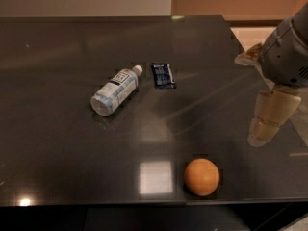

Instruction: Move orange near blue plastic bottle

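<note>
Next, the gripper I control should go to the orange near the table's front edge and close on its sides (203,176), to carry it toward the blue plastic bottle.
The orange (202,176) sits on the dark table near its front edge, right of centre. The blue plastic bottle (116,90) lies on its side in the middle left of the table, white cap pointing back right. My gripper (267,121) hangs over the table's right side, above and to the right of the orange, clear of it and holding nothing. It is far from the bottle.
A flat dark blue packet (163,75) lies just right of the bottle's cap. The dark table (57,143) has its front edge just below the orange and its right edge under my arm. A bright light reflection sits left of the orange.
</note>
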`<state>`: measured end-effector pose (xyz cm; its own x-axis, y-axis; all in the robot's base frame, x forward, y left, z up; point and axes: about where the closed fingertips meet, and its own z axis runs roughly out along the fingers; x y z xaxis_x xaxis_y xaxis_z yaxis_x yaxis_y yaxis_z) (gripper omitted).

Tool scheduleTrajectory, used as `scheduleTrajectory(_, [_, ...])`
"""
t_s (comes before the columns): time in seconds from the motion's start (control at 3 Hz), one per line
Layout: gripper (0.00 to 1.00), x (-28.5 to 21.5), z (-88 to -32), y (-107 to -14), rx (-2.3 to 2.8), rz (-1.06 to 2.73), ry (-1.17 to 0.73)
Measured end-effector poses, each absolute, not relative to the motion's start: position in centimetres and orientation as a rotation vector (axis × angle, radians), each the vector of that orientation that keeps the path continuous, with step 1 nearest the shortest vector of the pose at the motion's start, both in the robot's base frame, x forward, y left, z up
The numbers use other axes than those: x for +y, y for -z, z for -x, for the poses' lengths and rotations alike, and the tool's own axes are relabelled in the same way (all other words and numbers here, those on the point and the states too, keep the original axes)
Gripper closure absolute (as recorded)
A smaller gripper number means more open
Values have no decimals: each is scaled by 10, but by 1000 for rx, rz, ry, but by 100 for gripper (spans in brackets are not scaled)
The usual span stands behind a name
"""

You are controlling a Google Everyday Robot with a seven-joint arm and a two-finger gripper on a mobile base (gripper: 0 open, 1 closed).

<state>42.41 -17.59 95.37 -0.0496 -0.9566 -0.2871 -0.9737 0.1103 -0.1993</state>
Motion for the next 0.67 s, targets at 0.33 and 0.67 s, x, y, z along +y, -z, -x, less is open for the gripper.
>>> scheduleTrajectory(0.33, [0,-154,-404,-935,1942,2020,-157])
scheduleTrajectory(0.67, [0,-133,-381,-918,1798,2141,-240])
